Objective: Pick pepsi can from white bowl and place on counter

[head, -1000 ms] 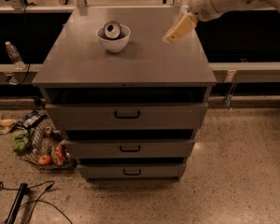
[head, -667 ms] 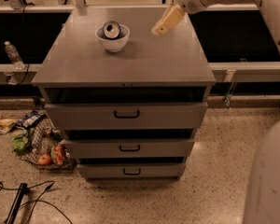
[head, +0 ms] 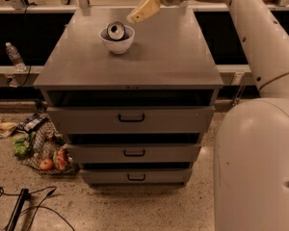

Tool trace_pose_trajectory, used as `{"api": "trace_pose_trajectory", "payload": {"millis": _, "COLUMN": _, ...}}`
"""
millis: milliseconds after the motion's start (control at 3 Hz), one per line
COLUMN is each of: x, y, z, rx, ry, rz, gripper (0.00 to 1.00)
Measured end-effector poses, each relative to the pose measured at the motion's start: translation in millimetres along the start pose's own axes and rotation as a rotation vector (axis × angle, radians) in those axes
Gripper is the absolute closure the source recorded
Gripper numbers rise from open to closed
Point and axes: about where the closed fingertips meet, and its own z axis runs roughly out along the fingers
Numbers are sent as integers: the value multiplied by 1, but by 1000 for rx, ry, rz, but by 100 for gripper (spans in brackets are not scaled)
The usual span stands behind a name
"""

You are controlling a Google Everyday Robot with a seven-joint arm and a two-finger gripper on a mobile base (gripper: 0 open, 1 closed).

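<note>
My gripper is to head next for the pepsi can's silver top end [head: 116, 30] in the white bowl. It will then close on the can there.
The pepsi can [head: 116, 31] lies in the white bowl [head: 117, 43] with its silver top facing the camera. The bowl stands on the grey counter [head: 149, 57], towards its back left. My gripper [head: 134, 18] hangs above the counter just to the upper right of the bowl, with its tan fingers [head: 143, 9] pointing down-left towards the can. It touches neither the can nor the bowl. The white arm reaches in from the right.
The cabinet has three drawers with black handles [head: 131, 118]. A clear water bottle [head: 14, 57] stands on a ledge at the left. A net bag of produce [head: 44, 154] and cables [head: 24, 206] lie on the floor at the lower left. My white arm [head: 260, 167] fills the lower right.
My gripper has moved left across the back of the counter, from its right side to just beside the bowl. The can and bowl have not moved.
</note>
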Motion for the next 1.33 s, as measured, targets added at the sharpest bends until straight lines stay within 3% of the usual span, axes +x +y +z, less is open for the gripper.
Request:
{"api": "trace_pose_trajectory", "payload": {"millis": 333, "x": -4, "y": 15, "z": 26, "rx": -51, "ry": -24, "rz": 25, "gripper": 0}}
{"api": "trace_pose_trajectory", "payload": {"millis": 1000, "x": 20, "y": 46, "z": 51, "rx": -121, "ry": 58, "rz": 29, "gripper": 0}}
{"api": "trace_pose_trajectory", "payload": {"millis": 1333, "x": 20, "y": 59, "z": 71, "rx": -137, "ry": 49, "rz": -28, "gripper": 0}}
